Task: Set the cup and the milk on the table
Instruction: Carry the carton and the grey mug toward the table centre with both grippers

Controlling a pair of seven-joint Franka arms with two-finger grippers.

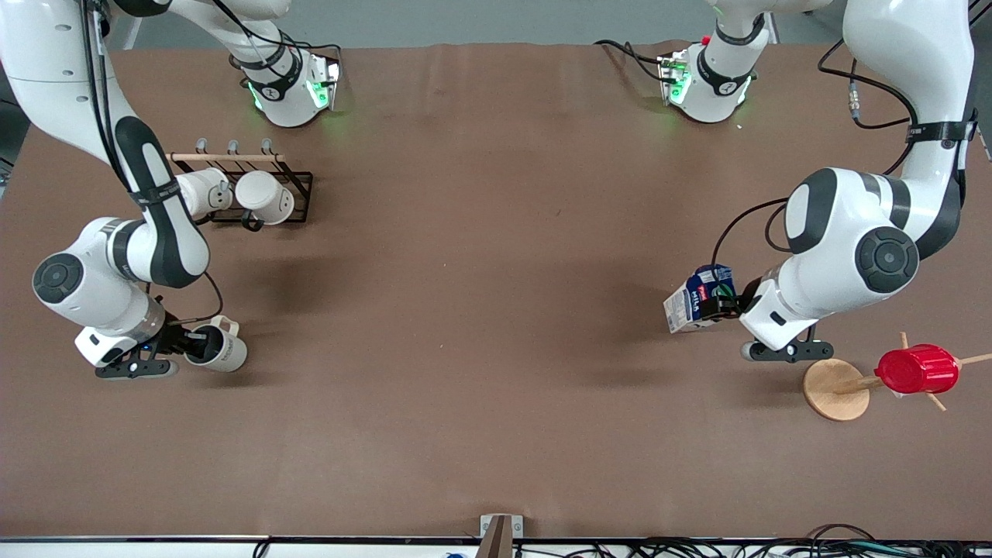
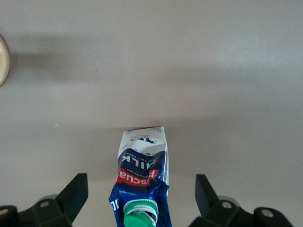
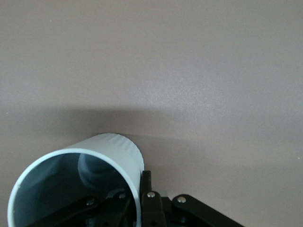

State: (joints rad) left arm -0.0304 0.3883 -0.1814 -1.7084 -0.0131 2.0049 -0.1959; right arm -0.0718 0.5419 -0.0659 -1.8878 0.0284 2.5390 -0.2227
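Note:
I need to set the cream-beige cup on the bare middle of the brown table [image 1: 495, 308] with my right gripper.
The cream-beige cup [image 1: 219, 347] is low over the brown table [image 1: 496, 325] at the right arm's end, tilted with its mouth toward the hand. My right gripper [image 1: 191, 346] is shut on its rim, one finger inside and one outside. The right wrist view shows the cup [image 3: 113, 149] and the gripper [image 3: 140, 183] clamped on its wall. The blue-and-white milk [image 1: 695, 301] stands on the table at the left arm's end. My left gripper [image 1: 719, 301] is open around its top. In the left wrist view the milk [image 2: 142, 163] sits between the spread fingers [image 2: 75, 191], which do not touch it.
A black wire rack [image 1: 298, 203] with two whiter mugs [image 1: 263, 197] stands farther from the front camera than the cup. A round wooden disc [image 1: 829, 394] with a peg stand holds a red ribbed cup [image 1: 917, 370] beside the left hand; the disc's edge shows in the left wrist view [image 2: 2, 59].

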